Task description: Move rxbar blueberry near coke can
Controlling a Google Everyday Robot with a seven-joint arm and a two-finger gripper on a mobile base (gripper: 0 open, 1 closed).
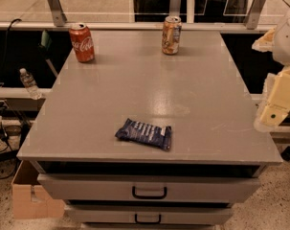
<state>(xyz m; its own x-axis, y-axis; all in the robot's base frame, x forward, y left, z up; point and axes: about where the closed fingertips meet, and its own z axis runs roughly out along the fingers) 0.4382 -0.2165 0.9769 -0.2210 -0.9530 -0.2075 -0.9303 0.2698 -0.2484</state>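
Observation:
Next, my gripper should go to the middle of the rxbar blueberry [144, 133] and close there, leaving both ends of the bar sticking out.
The rxbar blueberry [144, 133], a flat bar in a dark navy wrapper with pale lettering, lies near the front middle of the grey table [135, 80]. The coke can [82, 42], red with white script, stands upright at the table's back left corner. My gripper [273, 111] hangs at the right edge of the view, beside the table's right side. It is well right of the bar, far from the coke can, and holds nothing that I can see.
An orange-tan can [171, 35] stands at the back middle of the table. Drawers with dark handles [149, 192] are below the front edge. A plastic bottle [28, 83] and a cardboard box [29, 195] are at the left.

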